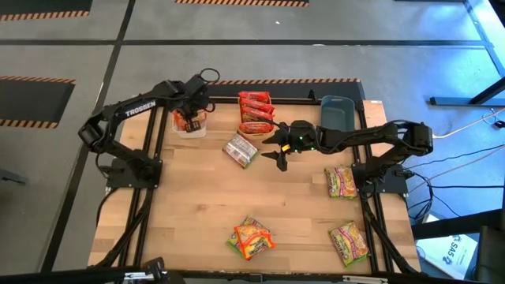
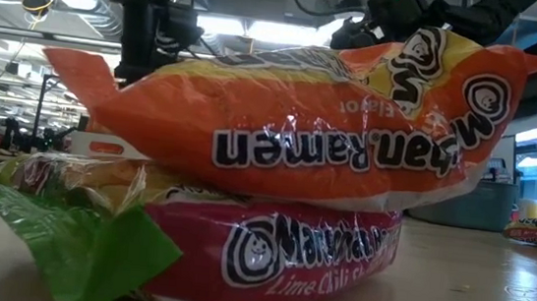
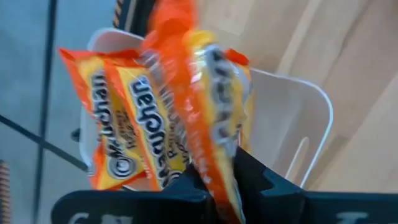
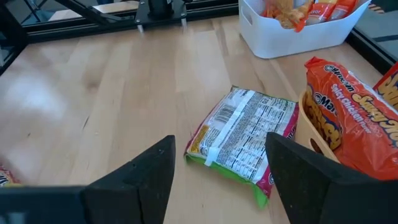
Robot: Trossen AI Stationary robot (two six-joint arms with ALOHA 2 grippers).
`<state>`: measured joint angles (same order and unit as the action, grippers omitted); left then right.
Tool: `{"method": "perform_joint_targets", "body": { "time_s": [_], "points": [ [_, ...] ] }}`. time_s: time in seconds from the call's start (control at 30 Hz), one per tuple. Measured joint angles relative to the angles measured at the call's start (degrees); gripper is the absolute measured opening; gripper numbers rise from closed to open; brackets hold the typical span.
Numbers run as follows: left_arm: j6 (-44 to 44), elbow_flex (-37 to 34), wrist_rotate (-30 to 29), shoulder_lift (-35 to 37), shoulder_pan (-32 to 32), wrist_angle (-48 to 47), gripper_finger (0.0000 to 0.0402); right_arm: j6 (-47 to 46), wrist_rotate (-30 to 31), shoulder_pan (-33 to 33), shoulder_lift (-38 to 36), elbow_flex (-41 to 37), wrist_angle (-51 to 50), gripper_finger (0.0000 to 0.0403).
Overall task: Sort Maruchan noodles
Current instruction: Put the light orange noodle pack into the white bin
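Note:
My left gripper needs to let go of the orange noodle packet in the white bin [image 1: 192, 124] [image 3: 217, 132], up against the orange packets standing there.
My left gripper [image 1: 191, 118] is over the white bin [image 1: 192, 132] at the far left, shut on an orange noodle packet [image 3: 205, 106]. More orange packets [image 3: 118, 130] stand in that bin [image 3: 292, 124]. My right gripper [image 1: 277, 148] hovers open mid-table, just right of a packet [image 1: 240, 150] lying silvery back up on the wood. In the right wrist view this packet [image 4: 242, 140] lies ahead of the open fingers [image 4: 217, 180], untouched. Red packets [image 1: 256, 112] fill the orange bin [image 4: 309, 127]. My left gripper pinches the orange packet by one end [image 3: 214, 177] between its two fingers, coming steeply from above. The packet hangs below the fingers, edge-on, over the white bin beside the packets standing in it. I cannot tell whether its lower end touches them.
A grey-blue bin [image 1: 338, 110] stands at the far right. Green-yellow packets lie at the right [image 1: 341, 181] and near right [image 1: 349, 241]. A small pile of packets [image 1: 252, 237] sits at the near edge, filling the low view [image 2: 291, 123].

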<state>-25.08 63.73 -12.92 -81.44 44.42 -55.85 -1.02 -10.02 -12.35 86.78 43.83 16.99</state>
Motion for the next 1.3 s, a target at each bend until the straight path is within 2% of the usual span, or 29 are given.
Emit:
{"method": "perform_joint_targets", "body": {
  "time_s": [0.1, 0.3, 0.5, 0.63, 0.7, 1.07, 1.3],
  "points": [
    [-0.9, -0.2, 0.7, 0.0, 1.1, 0.3, 0.0015, 0.0, 0.0, 0.0, 0.0, 0.0, 0.0, 0.0234],
    [-1.1, -0.2, -3.8, 0.1, 1.7, -0.3, 0.0015, 0.0, 0.0, 0.0, 0.0, 0.0, 0.0, 0.0234],
    [-1.6, -0.3, -3.2, 0.2, 1.4, -3.2, 0.0015, 0.0, 0.0, 0.0, 1.1, 0.0, 0.0, 0.0234],
    [-1.2, -0.3, 3.3, 0.2, 1.6, -0.5, 0.0015, 0.0, 0.0, 0.0, 2.0, 0.0, 0.3, 0.0234],
    [-1.5, -0.3, 4.3, -0.1, 1.8, -0.5, 0.0015, -0.1, 0.0, 0.0, 2.4, 0.0, 0.4, 0.0234],
    [-1.6, -0.3, 3.0, -6.5, 1.6, 1.1, 0.0015, -0.2, 0.0, 0.0, 2.6, 0.0, 0.5, 0.0234],
    [-2.3, -0.3, 1.0, -8.0, 1.7, 3.8, 0.0017, -0.2, 0.0, 0.0, 2.6, 0.0, 0.5, 0.0234]
  ]
}}
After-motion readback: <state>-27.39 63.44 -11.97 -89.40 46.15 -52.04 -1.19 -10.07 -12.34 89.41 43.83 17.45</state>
